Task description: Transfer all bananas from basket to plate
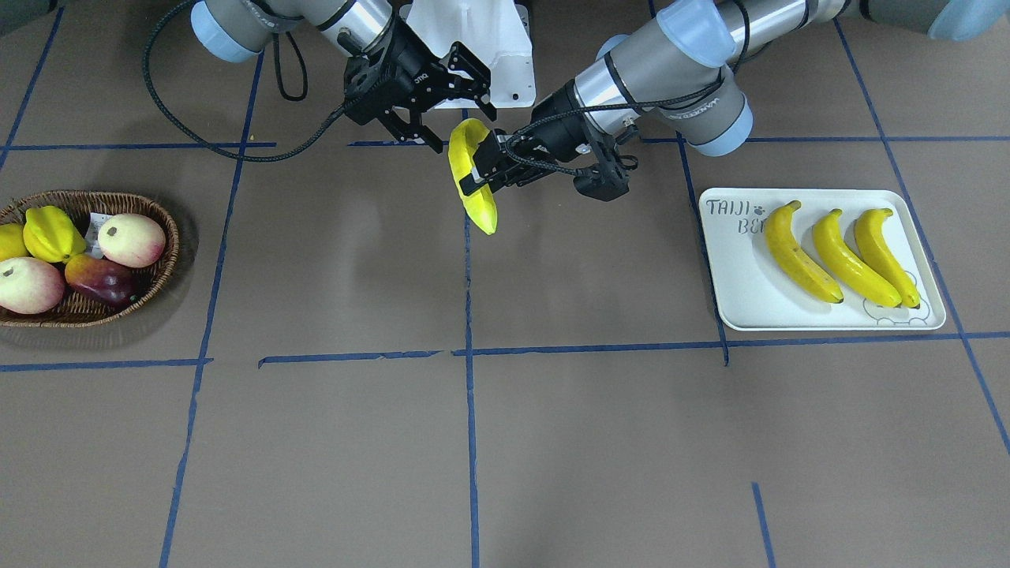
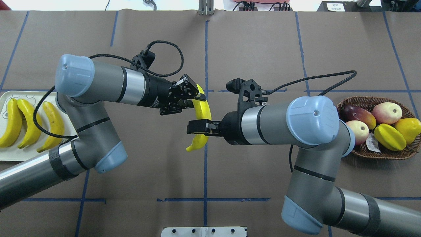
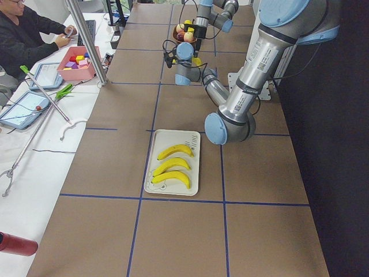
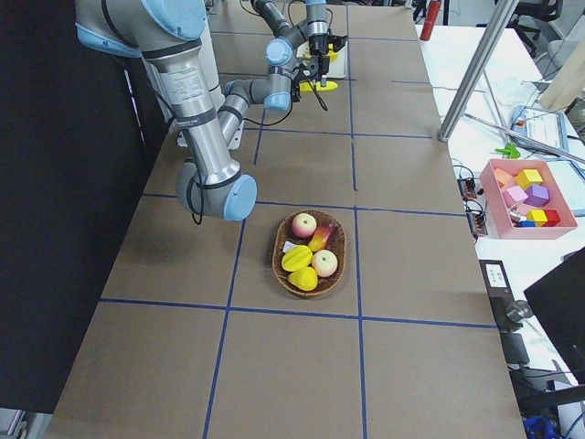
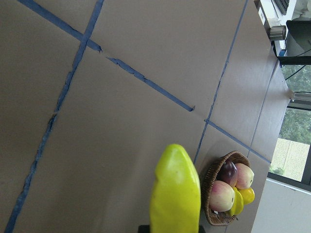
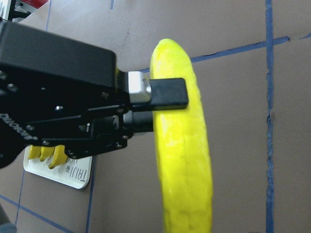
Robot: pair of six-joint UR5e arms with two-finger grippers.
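Observation:
The robot's left gripper will release the banana on the plate's bare strip (image 1: 761,263) beside the banana that is nearest the basket.
One banana (image 1: 483,207) (image 2: 196,144) hangs in the air over the table's middle. My left gripper (image 1: 480,170) (image 2: 196,98) is shut on it; one of its fingers (image 6: 167,92) presses the banana (image 6: 187,160) in the right wrist view. My right gripper (image 1: 461,110) stands open at the banana's robot-side end, fingers spread wide. Three bananas (image 1: 836,256) (image 2: 29,123) lie side by side on the plate (image 1: 734,268) (image 2: 10,154). The basket (image 1: 170,244) (image 2: 371,154) holds only other fruit.
The basket's fruit are peaches (image 1: 132,239), a dark mango (image 1: 101,280), a starfruit (image 1: 51,234) and a lemon (image 2: 408,126). The white robot base (image 1: 473,47) stands behind the grippers. A person (image 3: 23,34) sits at a side desk beside a pink box (image 3: 78,57).

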